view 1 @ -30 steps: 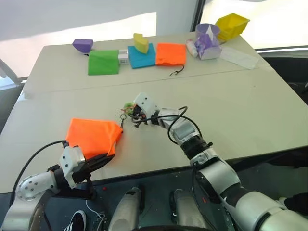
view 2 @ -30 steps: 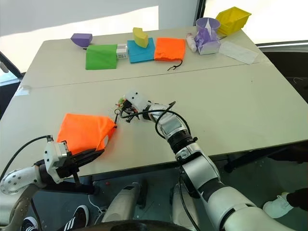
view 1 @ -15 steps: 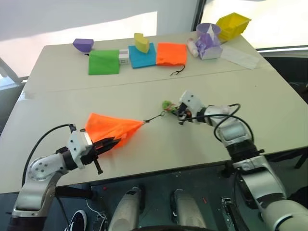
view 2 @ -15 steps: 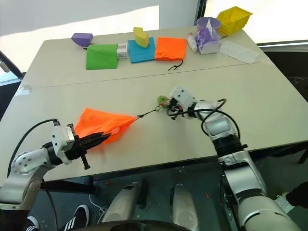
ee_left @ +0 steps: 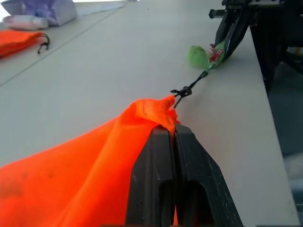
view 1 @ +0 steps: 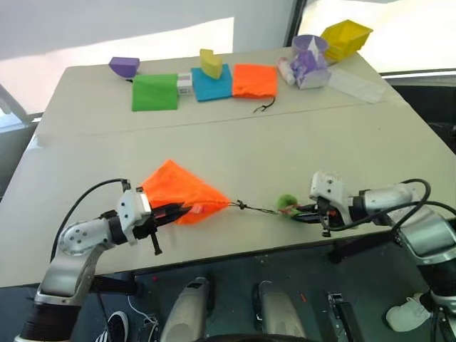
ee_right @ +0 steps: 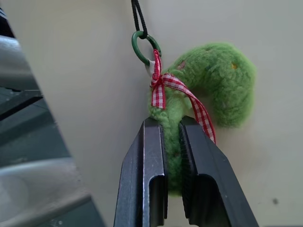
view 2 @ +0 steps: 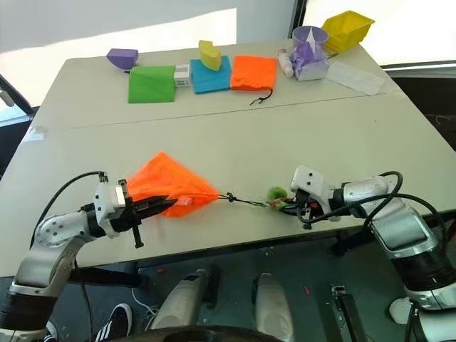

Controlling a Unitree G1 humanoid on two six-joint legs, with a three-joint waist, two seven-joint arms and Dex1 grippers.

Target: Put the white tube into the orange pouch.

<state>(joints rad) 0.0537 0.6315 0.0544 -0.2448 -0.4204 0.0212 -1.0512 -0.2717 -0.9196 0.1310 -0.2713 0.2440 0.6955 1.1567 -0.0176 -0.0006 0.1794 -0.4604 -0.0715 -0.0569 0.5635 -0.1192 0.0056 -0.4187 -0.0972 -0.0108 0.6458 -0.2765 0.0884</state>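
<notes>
The left gripper pinches the cloth short of the dark cord's toggle, so it should open and pinch the pouch's opening at the toggle [view 1: 238, 204] before the right gripper pulls.
The orange pouch [view 1: 179, 192] lies near the table's front edge, its mouth drawn into a narrow point. My left gripper [view 1: 176, 211] is shut on the pouch's fabric close to that mouth, its black fingers [ee_left: 158, 161] pinching the cloth. A dark cord [view 1: 258, 208] runs taut from the mouth to a green fuzzy toy [ee_right: 213, 80] tied with a red-checked ribbon. My right gripper [ee_right: 171, 126] is shut on that toy at the table's front right edge [view 1: 303, 211]. The white tube is in view.
Along the far side lie a purple block [view 1: 123, 67], a green pouch [view 1: 154, 92], a blue pouch [view 1: 211, 83] with a yellow piece [view 1: 209, 63], a smaller orange pouch [view 1: 254, 80], a purple cup [view 1: 308, 47], a yellow bin [view 1: 345, 37] and a small bottle [view 1: 286, 70].
My right gripper has swung right and back toward the front edge with the green toy, pulling the cord taut and cinching the pouch's mouth. The pouch and left gripper shifted right.
</notes>
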